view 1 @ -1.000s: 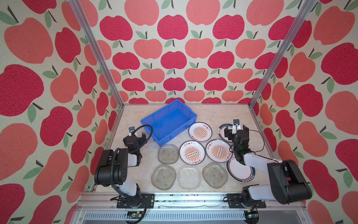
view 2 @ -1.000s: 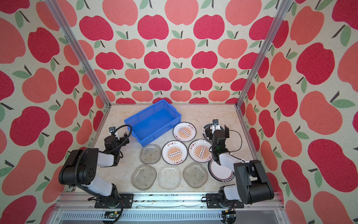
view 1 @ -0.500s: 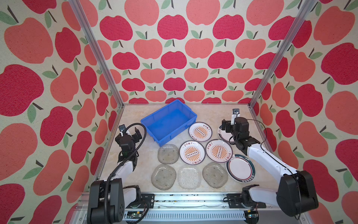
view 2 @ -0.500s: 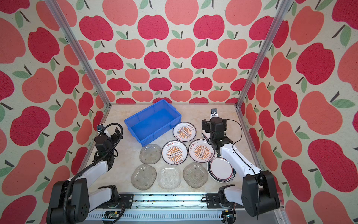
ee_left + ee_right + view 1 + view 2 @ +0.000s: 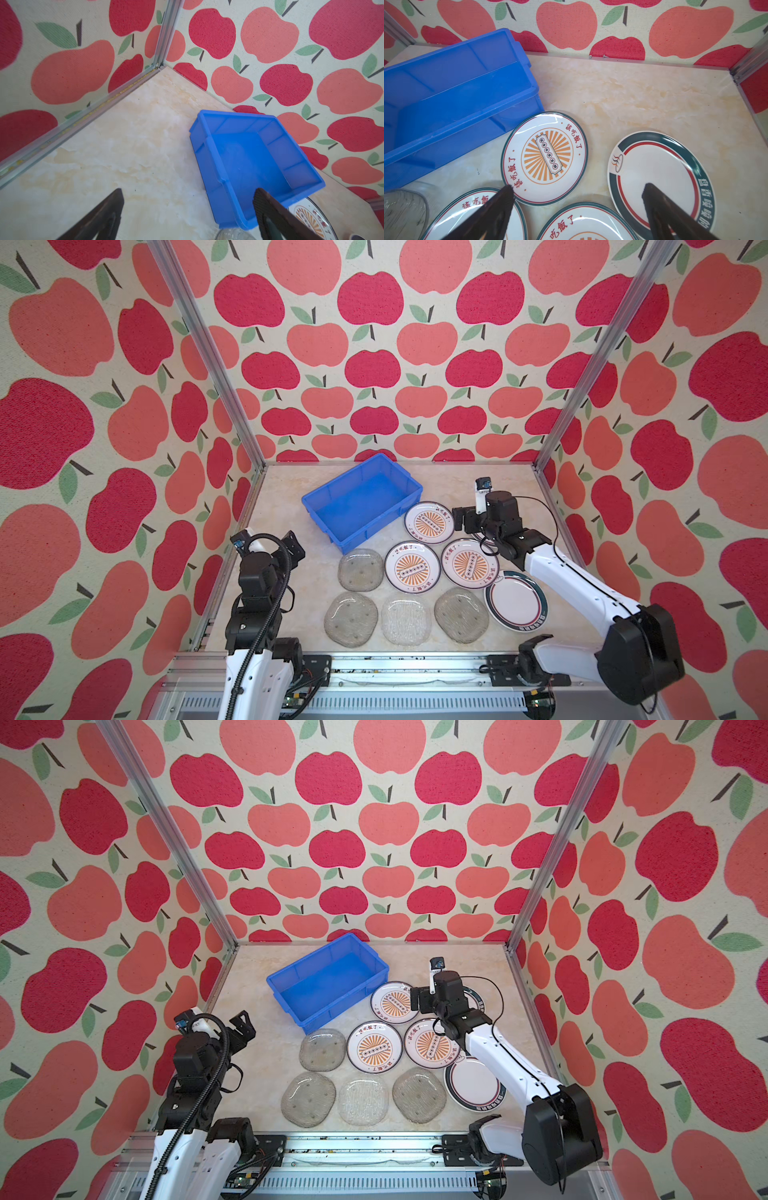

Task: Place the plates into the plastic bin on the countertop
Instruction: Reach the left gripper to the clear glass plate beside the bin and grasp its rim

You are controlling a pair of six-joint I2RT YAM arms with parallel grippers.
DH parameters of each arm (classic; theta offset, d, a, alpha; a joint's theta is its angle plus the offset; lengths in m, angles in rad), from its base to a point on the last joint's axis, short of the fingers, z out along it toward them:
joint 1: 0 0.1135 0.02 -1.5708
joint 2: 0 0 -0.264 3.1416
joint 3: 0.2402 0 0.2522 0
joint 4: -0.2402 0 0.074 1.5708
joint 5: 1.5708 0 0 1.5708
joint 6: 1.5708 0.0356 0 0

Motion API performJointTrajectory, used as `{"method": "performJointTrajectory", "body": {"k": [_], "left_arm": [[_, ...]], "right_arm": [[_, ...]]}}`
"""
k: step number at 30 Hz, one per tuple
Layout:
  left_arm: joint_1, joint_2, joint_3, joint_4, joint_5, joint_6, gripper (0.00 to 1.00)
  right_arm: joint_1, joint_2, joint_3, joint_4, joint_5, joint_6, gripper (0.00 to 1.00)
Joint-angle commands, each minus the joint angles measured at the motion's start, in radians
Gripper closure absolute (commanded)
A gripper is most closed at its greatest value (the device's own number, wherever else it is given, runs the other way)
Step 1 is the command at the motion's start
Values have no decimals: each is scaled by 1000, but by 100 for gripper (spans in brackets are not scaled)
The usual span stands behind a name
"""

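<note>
I need to close my left gripper on the edge of the clear glass plate (image 5: 340, 569) nearest the blue bin, on the side of the glass plate away from the sunburst plates.
The blue plastic bin (image 5: 361, 506) (image 5: 328, 986) stands empty and angled at the back of the countertop (image 5: 465, 485). Three sunburst plates (image 5: 430, 522) (image 5: 412, 567) (image 5: 469, 563) lie to its right and front. Several clear glass plates (image 5: 360, 569) (image 5: 406, 620) lie nearer the front. One green-rimmed plate (image 5: 515, 599) sits at the front right; another (image 5: 658, 176) lies under my right arm. My right gripper (image 5: 465, 524) (image 5: 577, 187) hovers open over the far sunburst plate (image 5: 545, 158) and that green-rimmed plate. My left gripper (image 5: 291, 549) (image 5: 188, 193) is open and empty, left of the bin (image 5: 249, 162).
Apple-patterned walls and aluminium rails (image 5: 232, 556) close in the left, back and right sides. A metal rail with the arm bases (image 5: 395, 668) runs along the front. Bare countertop (image 5: 282, 506) lies left of the bin.
Both arms have unfolded from a low tucked pose and lifted their wrists. The right gripper has shifted a little left over the far plates. Jaws stayed open; plates and bin have not moved.
</note>
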State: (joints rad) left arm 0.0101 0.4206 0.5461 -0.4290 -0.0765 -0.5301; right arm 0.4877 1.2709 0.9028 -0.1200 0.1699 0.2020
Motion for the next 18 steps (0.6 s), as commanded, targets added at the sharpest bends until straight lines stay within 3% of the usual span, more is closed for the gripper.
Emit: {"method": "performJointTrajectory", "body": {"k": [1, 3, 7, 12, 16, 18], "left_arm": [[-26, 4, 46, -246, 165, -92, 1], [-55, 61, 56, -233, 226, -120, 1], [-111, 155, 8, -43, 364, -191, 1], [-190, 184, -35, 44, 387, -217, 1], [-274, 187, -50, -5, 310, -201, 21], [-298, 200, -57, -26, 283, -204, 26]], "right_arm": [[33, 29, 87, -97, -114, 37, 0], [52, 62, 136, -149, -163, 34, 0], [77, 120, 214, -214, -266, 45, 0], [84, 152, 228, -206, -303, 60, 6], [84, 172, 222, -193, -316, 68, 20], [85, 182, 225, -193, -323, 78, 20]]}}
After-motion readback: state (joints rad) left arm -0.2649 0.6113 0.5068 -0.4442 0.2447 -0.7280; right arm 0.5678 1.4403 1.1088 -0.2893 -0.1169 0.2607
